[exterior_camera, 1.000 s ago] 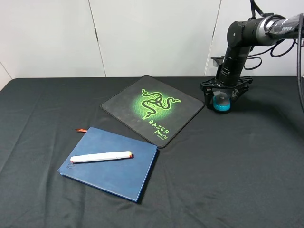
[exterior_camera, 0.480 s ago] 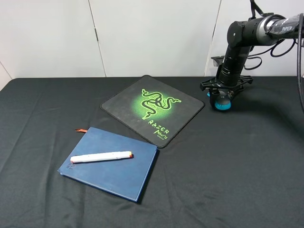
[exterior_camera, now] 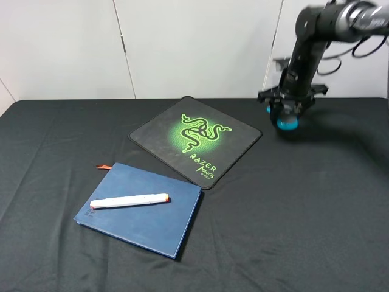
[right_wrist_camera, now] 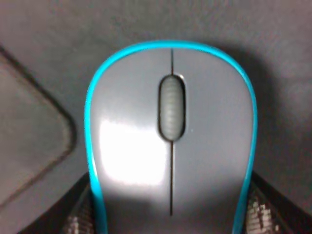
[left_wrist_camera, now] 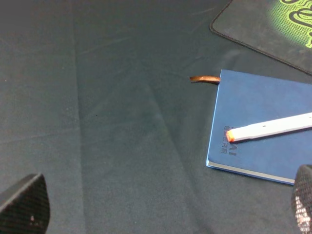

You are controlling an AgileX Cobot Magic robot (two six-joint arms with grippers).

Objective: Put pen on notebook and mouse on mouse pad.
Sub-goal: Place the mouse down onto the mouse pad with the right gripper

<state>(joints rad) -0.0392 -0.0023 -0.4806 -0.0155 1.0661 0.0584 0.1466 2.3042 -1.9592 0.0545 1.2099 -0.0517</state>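
Note:
My right gripper needs to release the teal mouse on the green logo of the black mouse pad (exterior_camera: 205,135). The mouse is held just above the cloth now.
The white pen (exterior_camera: 129,201) lies flat across the dark blue notebook (exterior_camera: 146,228) at the front left. Behind it is the black mouse pad (exterior_camera: 237,125) with its green logo. To the right of the pad, my right gripper (exterior_camera: 285,115) is shut on the teal mouse (exterior_camera: 287,123) and holds it just above the cloth. The right wrist view shows the mouse (right_wrist_camera: 170,136) between the fingers (right_wrist_camera: 83,214), with a corner of the pad (right_wrist_camera: 29,146) beside it. My left gripper (left_wrist_camera: 163,214) is open and empty, apart from the pen (left_wrist_camera: 273,127) and notebook (left_wrist_camera: 263,97).
A black cloth covers the table (exterior_camera: 292,213). The notebook's orange ribbon (left_wrist_camera: 204,78) sticks out onto the cloth. A white panelled wall (exterior_camera: 182,42) stands behind the table's rear edge. The left arm is out of the exterior view.
My right gripper has risen with the mouse in it, lifting it off the cloth beside the pad. Pen, notebook and pad have not moved.

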